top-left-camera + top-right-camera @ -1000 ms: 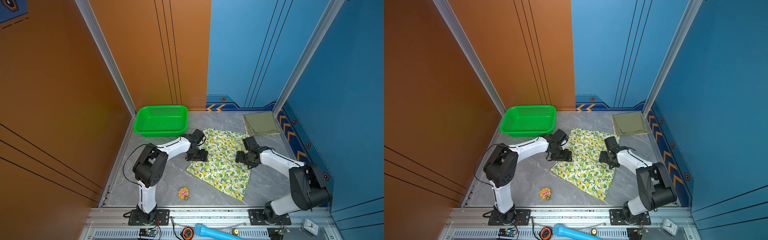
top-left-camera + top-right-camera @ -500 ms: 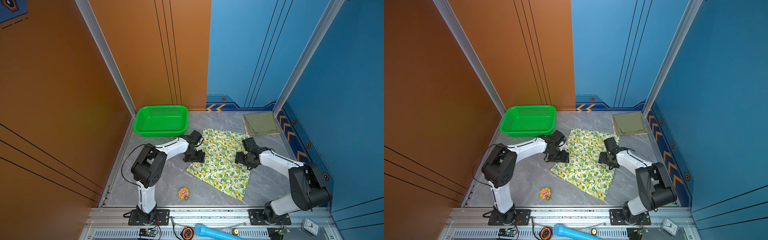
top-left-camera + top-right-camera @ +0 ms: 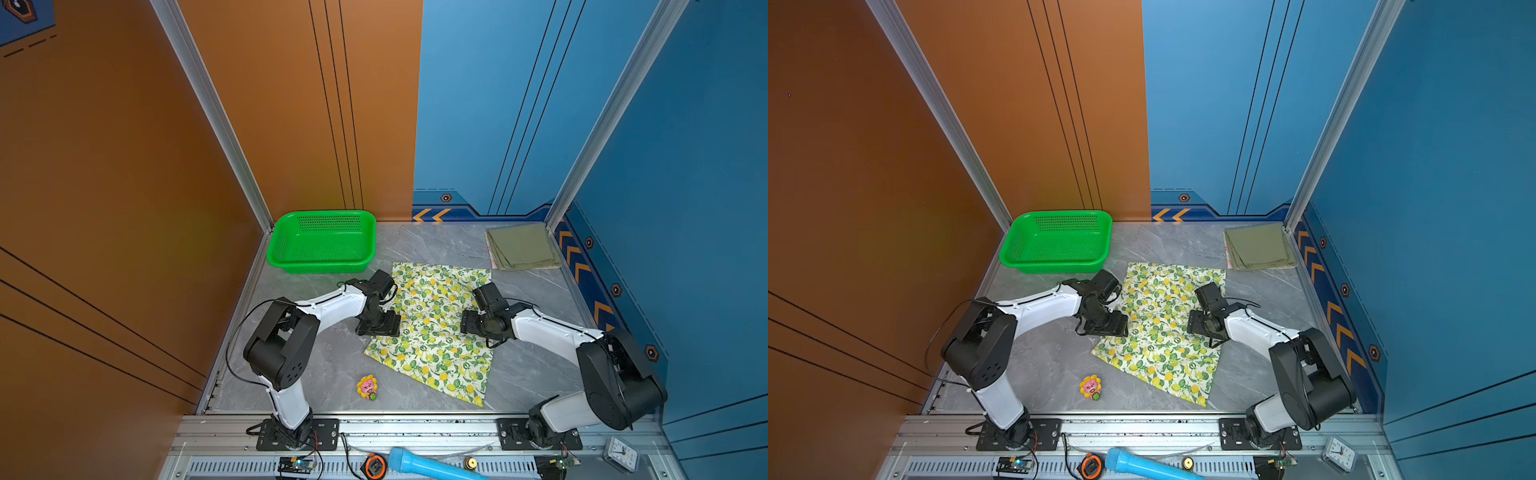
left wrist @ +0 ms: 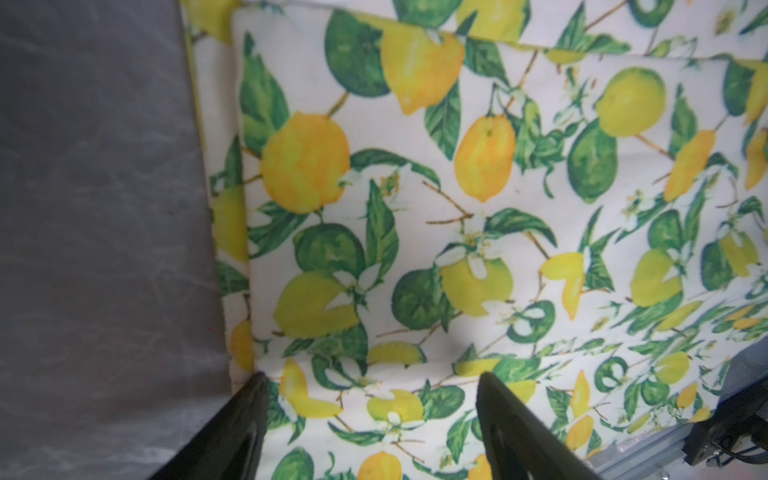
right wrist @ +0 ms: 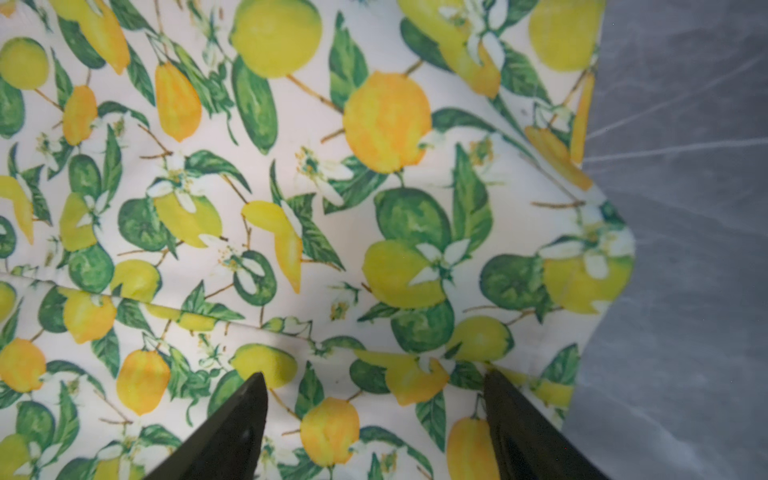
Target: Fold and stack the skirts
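Note:
Next, I move my left gripper to the lemon-print skirt's far corner (image 3: 395,265), the one nearest the green mesh basket, and close it there.
The lemon-print cloth (image 3: 432,332) (image 3: 1158,332) lies flat mid-table, with a crease across its middle. My left gripper (image 3: 384,328) (image 3: 1113,326) stands low over its left edge, jaws open, with only cloth showing between the fingertips in the left wrist view (image 4: 372,376). My right gripper (image 3: 469,324) (image 3: 1196,324) is over the cloth near its right edge, also open and holding nothing (image 5: 374,376). The olive green cloth (image 3: 521,247) (image 3: 1258,247) sits folded at the back right corner, a pale cloth edge peeking out beneath it.
A green mesh basket (image 3: 322,243) stands at the back left by the wall. A small flower toy (image 3: 367,387) lies near the front edge. On the front rail are a blue cylinder (image 3: 432,469), a tape measure (image 3: 375,466) and a clock (image 3: 621,453).
Both grippers and the lemon cloth under them have shifted a little to the left and toward the front. The jaws stay open.

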